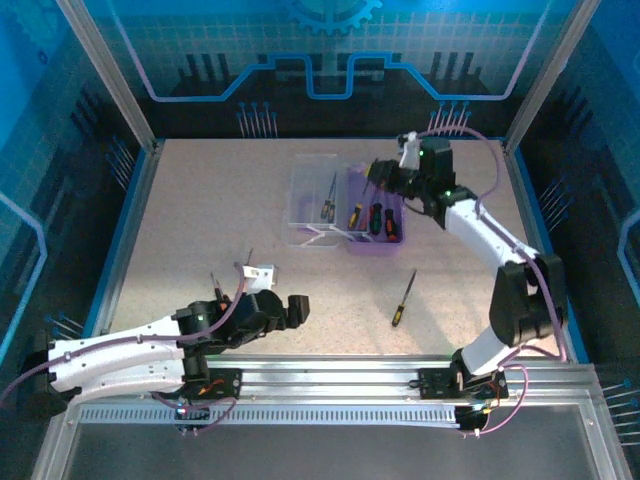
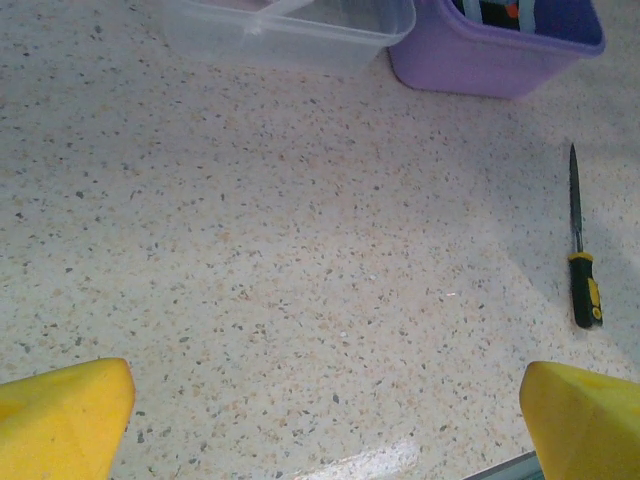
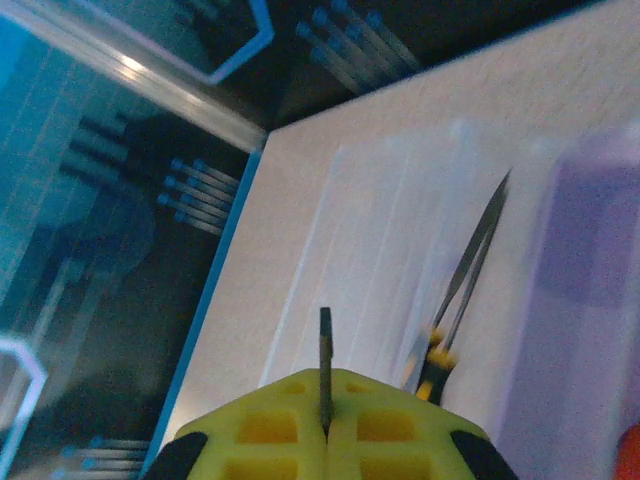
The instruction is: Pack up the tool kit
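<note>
I should let go of the file with my right gripper in the clear lid point(image 1: 343, 205) point(image 3: 487, 382), between the yellow-black files and the purple case.
The tool kit's purple case point(image 1: 378, 238) stands far centre with its clear lid point(image 1: 312, 190) folded open to the left. Orange-handled and dark-handled screwdrivers point(image 1: 372, 218) lie in the case, and two yellow-black files lie in the lid. My right gripper point(image 1: 380, 173) hovers over the case's far edge. It is shut point(image 3: 328, 385) on the thin metal blade of a file point(image 3: 325, 355), whose yellow-black handle shows over the case. Another yellow-black file point(image 1: 403, 299) lies loose on the table. My left gripper point(image 1: 297, 310) is open near the front edge, its yellow fingers point(image 2: 65, 415) wide apart over bare table.
The speckled table point(image 1: 220, 230) is bounded by a metal frame, with blue panels behind and at the sides. A rail point(image 1: 330, 375) runs along the front edge. From the left wrist, the case point(image 2: 490, 55), the lid point(image 2: 300, 35) and the loose file point(image 2: 583, 275) lie ahead.
</note>
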